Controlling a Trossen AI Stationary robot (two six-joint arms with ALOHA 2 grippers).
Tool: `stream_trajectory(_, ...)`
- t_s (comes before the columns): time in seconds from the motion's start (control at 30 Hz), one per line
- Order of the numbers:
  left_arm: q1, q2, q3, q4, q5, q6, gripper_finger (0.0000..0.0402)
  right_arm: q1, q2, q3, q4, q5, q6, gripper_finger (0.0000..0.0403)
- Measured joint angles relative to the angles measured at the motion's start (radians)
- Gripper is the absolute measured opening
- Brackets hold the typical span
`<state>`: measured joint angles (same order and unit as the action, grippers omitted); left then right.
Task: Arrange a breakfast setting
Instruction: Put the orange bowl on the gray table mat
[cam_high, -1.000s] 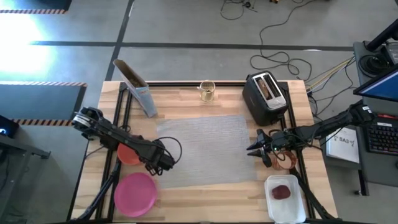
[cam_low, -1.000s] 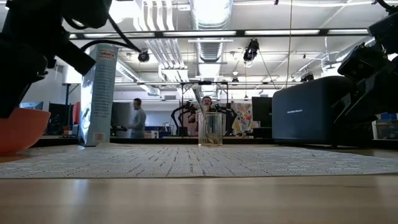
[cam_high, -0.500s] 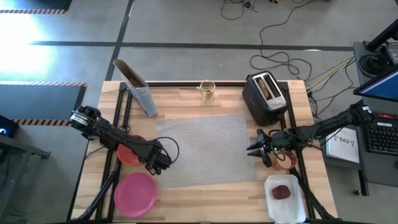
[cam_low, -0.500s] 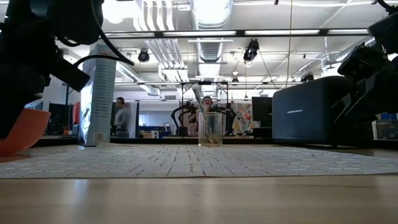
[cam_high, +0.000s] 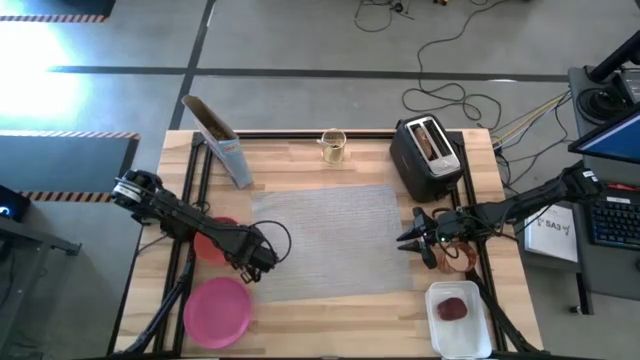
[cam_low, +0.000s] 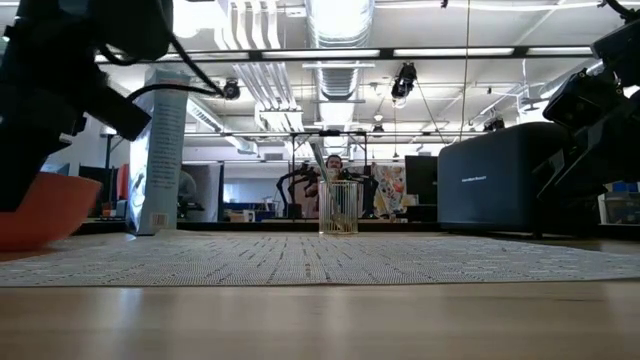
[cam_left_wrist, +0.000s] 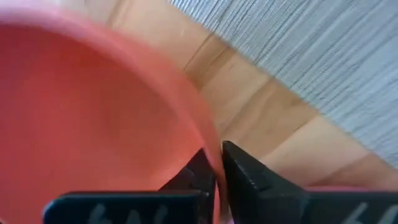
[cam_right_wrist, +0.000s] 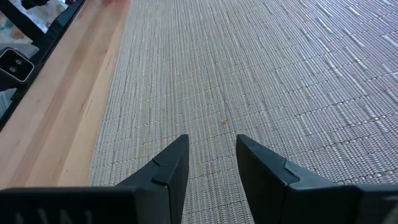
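My left gripper should set the red-orange bowl down and let go of it on the grey placemat's part (cam_high: 302, 248) closest to the pink plate.
The red-orange bowl (cam_high: 208, 245) rests on the wood just left of the grey placemat (cam_high: 335, 240); the low view shows it at the far left (cam_low: 40, 215). My left gripper (cam_high: 240, 258) is shut on its rim (cam_left_wrist: 214, 168). The pink plate (cam_high: 217, 311) lies near the front left edge. Over the placemat's right edge, my right gripper (cam_high: 410, 240) hangs open with only mat (cam_right_wrist: 249, 62) showing between its fingers (cam_right_wrist: 211, 155). An orange cup (cam_high: 458, 263) sits partly hidden under the right arm. My left gripper pinches the bowl's rim (cam_left_wrist: 208, 140) on the side toward the placemat, one finger (cam_left_wrist: 196, 171) inside the bowl and the other (cam_left_wrist: 245, 177) outside. The fingers come from above, slanting down. The bowl's base is on the table.
A black toaster (cam_high: 428, 155) with a toast slice stands at the back right. A gold wire cup (cam_high: 332, 145) holding a utensil is at the back middle, and a tall box (cam_high: 222, 143) at the back left. A white tray (cam_high: 455, 318) with a dark-red item sits front right.
My left gripper has shut on the bowl's rim, having stood open around it before. The bowl has shifted a little toward the placemat.
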<state>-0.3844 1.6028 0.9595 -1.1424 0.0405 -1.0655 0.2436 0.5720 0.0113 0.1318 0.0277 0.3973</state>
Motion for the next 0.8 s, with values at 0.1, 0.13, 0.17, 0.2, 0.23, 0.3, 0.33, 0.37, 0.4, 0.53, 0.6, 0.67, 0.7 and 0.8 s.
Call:
stream_trajectory(0.1,0.011,0.0,0.041,-0.002,-0.001,0.033,0.0008,0.0,0.0,0.0,0.0,0.0,0.0,0.0123)
stream_trajectory(0.13,0.016,0.0,0.059,-0.008,-0.002,0.038,0.0007,0.0,0.0,0.0,0.0,0.0,0.0,0.0123)
stream_trajectory(0.17,0.023,0.0,0.08,-0.015,-0.006,0.05,0.0005,0.0,0.0,0.0,0.0,0.0,0.0,0.0123)
stream_trajectory(0.2,0.03,0.0,0.104,-0.023,-0.008,0.064,0.0003,0.0,0.0,0.0,0.0,0.0,0.0,0.0123)
stream_trajectory(0.23,0.038,0.0,0.129,-0.029,-0.012,0.079,0.0002,0.0,0.0,0.0,0.0,0.0,0.0,0.0123)
stream_trajectory(0.3,0.052,0.0,0.184,-0.037,-0.036,0.106,0.0002,0.0,0.0,0.0,0.0,0.0,0.0,0.0123)
stream_trajectory(0.33,0.058,0.0,0.213,-0.039,-0.045,0.118,0.0001,0.0,0.0,0.0,0.0,0.0,0.0,0.0123)
stream_trajectory(0.37,0.063,0.0,0.242,-0.043,-0.062,0.129,0.0001,0.0,0.0,0.0,0.0,0.0,0.0,0.0123)
stream_trajectory(0.4,0.067,0.0,0.272,-0.05,-0.088,0.142,0.0001,0.0,0.0,0.0,0.0,0.0,0.0,0.0123)
stream_trajectory(0.53,0.094,0.02,0.388,0.019,-0.167,0.223,0.0,0.0,0.0,0.0,0.0,0.0,0.0,0.0123)
stream_trajectory(0.6,0.111,0.063,0.443,0.035,-0.184,0.281,0.0,0.0,0.0,0.0,0.0,0.0,0.0,0.0123)
stream_trajectory(0.67,0.124,0.122,0.5,0.031,-0.192,0.35,0.0,0.0,0.0,0.0,0.0,0.0,0.0,0.0123)
stream_trajectory(0.7,0.13,0.155,0.529,0.021,-0.192,0.384,0.0,0.0,0.0,0.0,0.0,0.0,0.0,0.0123)
stream_trajectory(0.8,0.134,0.251,0.614,-0.027,-0.217,0.475,0.0,0.0,0.0,0.0,0.0,0.0,0.0,0.0123)
